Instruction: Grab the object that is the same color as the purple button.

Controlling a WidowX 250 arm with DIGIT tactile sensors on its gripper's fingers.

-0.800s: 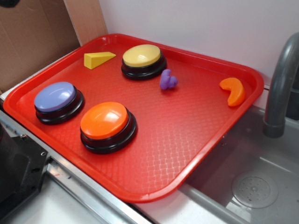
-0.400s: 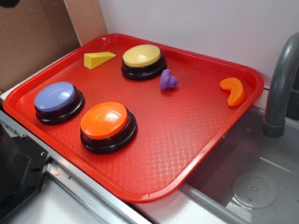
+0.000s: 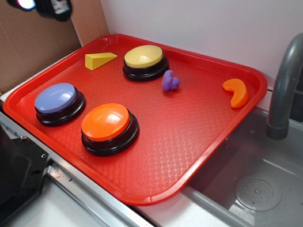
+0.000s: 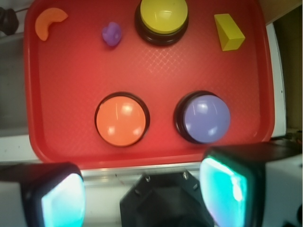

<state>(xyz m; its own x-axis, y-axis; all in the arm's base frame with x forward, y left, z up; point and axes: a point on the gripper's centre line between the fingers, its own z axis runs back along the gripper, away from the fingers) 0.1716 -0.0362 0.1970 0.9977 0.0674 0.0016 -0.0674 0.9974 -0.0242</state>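
My gripper is going to close on the rounded body of the purple toy (image 3: pixel 168 81) (image 4: pixel 112 33) next to the yellow button, since this toy has the same color as the purple button.
The object, a small purple lumpy toy (image 3: pixel 170 81), lies on the red tray (image 3: pixel 199 137) just right of the yellow button; the wrist view shows the toy (image 4: pixel 112 34) near the top. The purple button (image 3: pixel 56 98) sits at the tray's left side, and in the wrist view this button (image 4: pixel 206 118) is right of centre. My gripper (image 4: pixel 142 196) is open with nothing between its teal pads (image 4: pixel 61 201). It hangs high over the tray's near edge, far from the toy. Only a dark piece of the gripper (image 3: pixel 53 7) shows at the exterior view's top left corner.
An orange button (image 3: pixel 106 122) stands at the tray's front and a yellow button (image 3: pixel 144 57) at the back. A yellow wedge (image 3: pixel 98 60) and an orange crescent (image 3: pixel 236 91) also lie on the tray. A grey faucet (image 3: pixel 284 90) and sink (image 3: pixel 258 189) are to the right.
The gripper has come further into the exterior view at the top left corner. Nothing on the tray has moved.
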